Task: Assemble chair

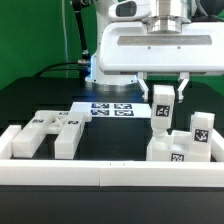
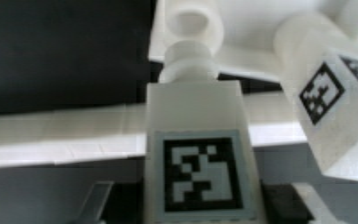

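Note:
The white post, held upright over the chair parts now, will be let go by my gripper so that it stands on the partly built chair base (image 1: 163,145) (image 2: 190,24), beside the second tagged block.
My gripper (image 1: 163,95) is shut on a white chair leg post (image 1: 163,112) with a black-and-white tag. It holds the post upright over the partly built chair parts (image 1: 185,145) at the exterior view's right. In the wrist view the post (image 2: 201,130) runs away from my gripper (image 2: 202,206) and ends in a rounded peg (image 2: 190,40). Beside the post, a second tagged block (image 2: 332,85) stands close. A flat notched chair part (image 1: 50,130) lies apart on the exterior view's left.
The marker board (image 1: 110,108) lies on the dark table behind the parts. White border rails (image 1: 100,172) run along the front and around the sides. The robot's white base (image 1: 150,50) stands at the back.

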Action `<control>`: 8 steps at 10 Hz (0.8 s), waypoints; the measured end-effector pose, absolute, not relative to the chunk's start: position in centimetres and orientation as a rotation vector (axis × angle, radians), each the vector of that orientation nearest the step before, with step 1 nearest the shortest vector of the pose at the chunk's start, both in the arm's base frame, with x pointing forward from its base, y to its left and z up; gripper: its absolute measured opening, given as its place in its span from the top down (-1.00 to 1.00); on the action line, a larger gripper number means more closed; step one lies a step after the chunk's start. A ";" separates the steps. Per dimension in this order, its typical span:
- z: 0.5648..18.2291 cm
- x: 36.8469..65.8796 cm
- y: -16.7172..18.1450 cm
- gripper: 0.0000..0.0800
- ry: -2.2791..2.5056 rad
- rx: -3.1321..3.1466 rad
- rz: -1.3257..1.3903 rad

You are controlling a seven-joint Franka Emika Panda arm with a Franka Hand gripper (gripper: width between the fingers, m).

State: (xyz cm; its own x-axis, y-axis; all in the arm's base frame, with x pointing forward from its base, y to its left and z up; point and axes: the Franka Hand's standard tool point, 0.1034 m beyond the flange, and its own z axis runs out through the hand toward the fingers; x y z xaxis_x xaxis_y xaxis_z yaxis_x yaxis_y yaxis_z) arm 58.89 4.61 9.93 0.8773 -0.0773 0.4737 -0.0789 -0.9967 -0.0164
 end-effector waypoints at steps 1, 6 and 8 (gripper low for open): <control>9.5 58.7 5.1 0.27 -0.122 3.053 0.738; 9.0 59.2 4.9 0.27 -0.091 3.044 0.739; 8.7 59.1 4.6 0.27 -0.082 3.041 0.730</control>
